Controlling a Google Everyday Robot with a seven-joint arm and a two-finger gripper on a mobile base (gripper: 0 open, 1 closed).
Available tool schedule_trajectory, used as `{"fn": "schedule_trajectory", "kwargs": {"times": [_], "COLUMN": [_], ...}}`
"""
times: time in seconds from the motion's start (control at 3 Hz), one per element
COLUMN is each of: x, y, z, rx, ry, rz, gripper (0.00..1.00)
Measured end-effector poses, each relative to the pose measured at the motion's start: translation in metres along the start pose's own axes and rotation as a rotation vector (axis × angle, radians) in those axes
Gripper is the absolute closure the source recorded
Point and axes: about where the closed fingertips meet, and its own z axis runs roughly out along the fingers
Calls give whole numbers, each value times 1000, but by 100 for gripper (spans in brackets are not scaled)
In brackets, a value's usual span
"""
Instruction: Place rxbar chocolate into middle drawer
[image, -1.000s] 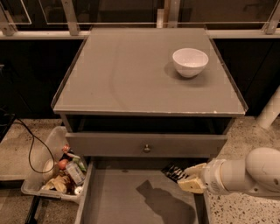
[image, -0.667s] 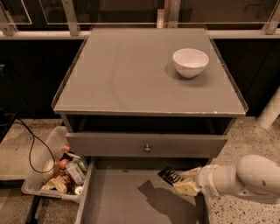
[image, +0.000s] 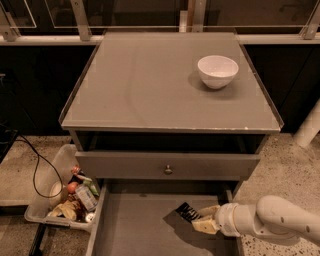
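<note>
The rxbar chocolate, now held just above the middle drawer, will be set free by my gripper on the middle drawer's grey bottom (image: 182, 212), by the edge of the dark shadow.
The rxbar chocolate (image: 186, 211) is a small black wrapper with white lettering. It is held at the tip of my gripper (image: 198, 218), which reaches in from the right on a white arm. The gripper is shut on the bar and holds it just above the right part of the middle drawer (image: 135, 227). That drawer is pulled open, wide and shallow, with a bare grey floor. A dark shadow lies on the floor under the bar.
Above the open drawer is a shut grey drawer with a small round knob (image: 168, 170). A white bowl (image: 217, 71) stands on the cabinet top (image: 150, 85). A clear bin of snacks and cans (image: 67, 195) sits on the floor at left, beside a black cable (image: 37, 165).
My gripper has moved down with the bar, closer to the drawer's floor.
</note>
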Motion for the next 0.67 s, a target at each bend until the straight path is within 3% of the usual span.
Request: {"fn": "schedule_trajectory", "kwargs": {"times": [0.33,0.67], "x": [25,42], "y": [-11,-23], "z": [33,65], "rx": [-11,10], "ry": [27,77], "rz": [2,3], "gripper": [100,100]}}
